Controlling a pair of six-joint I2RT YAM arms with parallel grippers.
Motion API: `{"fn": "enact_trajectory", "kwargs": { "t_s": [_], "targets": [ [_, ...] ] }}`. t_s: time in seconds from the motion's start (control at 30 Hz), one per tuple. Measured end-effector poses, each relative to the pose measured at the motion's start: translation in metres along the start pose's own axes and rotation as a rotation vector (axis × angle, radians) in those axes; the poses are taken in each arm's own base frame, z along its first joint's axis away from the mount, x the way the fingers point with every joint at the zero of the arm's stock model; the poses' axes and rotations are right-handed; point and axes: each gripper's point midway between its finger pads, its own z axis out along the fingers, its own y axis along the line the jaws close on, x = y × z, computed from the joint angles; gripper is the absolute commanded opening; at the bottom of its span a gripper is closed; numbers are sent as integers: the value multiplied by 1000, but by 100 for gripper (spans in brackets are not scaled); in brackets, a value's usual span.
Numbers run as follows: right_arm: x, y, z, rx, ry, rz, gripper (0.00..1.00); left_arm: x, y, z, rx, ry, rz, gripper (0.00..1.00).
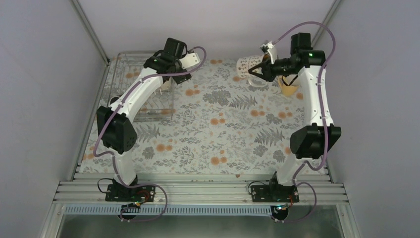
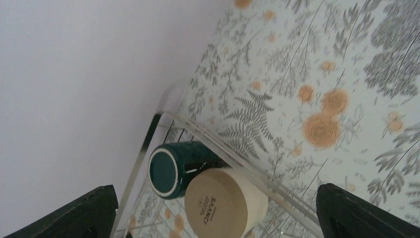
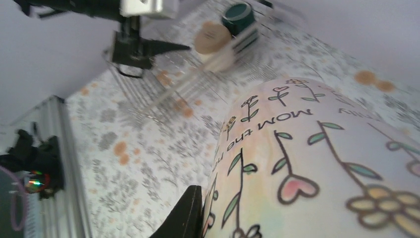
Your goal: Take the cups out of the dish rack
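Observation:
The robot's right gripper will set the white flower-printed mug down on the tablecloth (image 1: 298, 106) in front of the orange-toned mug.
The wire dish rack (image 1: 124, 82) stands at the far left. My left arm reaches over it. In the left wrist view the left gripper (image 2: 214, 188) is open and empty, above a dark green mug (image 2: 174, 167) and a cream-beige mug (image 2: 223, 203) that lie bottom-up by the rack's rim (image 2: 237, 148). My right gripper (image 1: 255, 71) is shut on a pale mug printed with flowers and hearts (image 1: 245, 64), held above the table at the far right. That mug fills the right wrist view (image 3: 322, 163), with one finger (image 3: 190, 213) against it. A black mug is mostly hidden under my left arm.
An orange-toned mug (image 1: 289, 88) stands on the flowered tablecloth (image 1: 223, 129) behind my right forearm, mostly hidden. Grey walls close in the left, right and far sides. In the right wrist view the left gripper (image 3: 148, 47) hangs over the rack (image 3: 163, 94).

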Motion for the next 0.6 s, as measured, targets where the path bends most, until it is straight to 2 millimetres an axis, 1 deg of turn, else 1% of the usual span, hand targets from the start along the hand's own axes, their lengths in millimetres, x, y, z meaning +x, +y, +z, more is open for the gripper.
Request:
{"fn": "enact_trajectory", "kwargs": {
  "t_s": [0.03, 0.1, 0.2, 0.27, 0.4, 0.43, 0.5, 0.6],
  "targets": [
    [3, 0, -1, 32, 20, -8, 3, 4, 0, 2, -3, 16, 7, 100],
    [12, -9, -5, 107, 67, -7, 3, 15, 3, 4, -9, 55, 21, 100],
    [28, -33, -6, 200, 144, 10, 3, 28, 9, 2, -24, 102, 41, 100],
    [45, -54, -1, 244, 211, 40, 3, 37, 13, 1, -29, 133, 54, 100],
    [90, -94, 14, 298, 366, 105, 3, 58, 24, -6, -44, 197, 69, 100],
    [100, -101, 17, 307, 400, 116, 3, 66, 29, -9, -53, 213, 68, 100],
    [123, -110, 21, 317, 469, 135, 3, 80, 36, -17, -63, 240, 64, 100],
    [153, -115, 21, 335, 565, 162, 3, 110, 48, -29, -83, 292, 54, 100]
  ]
}}
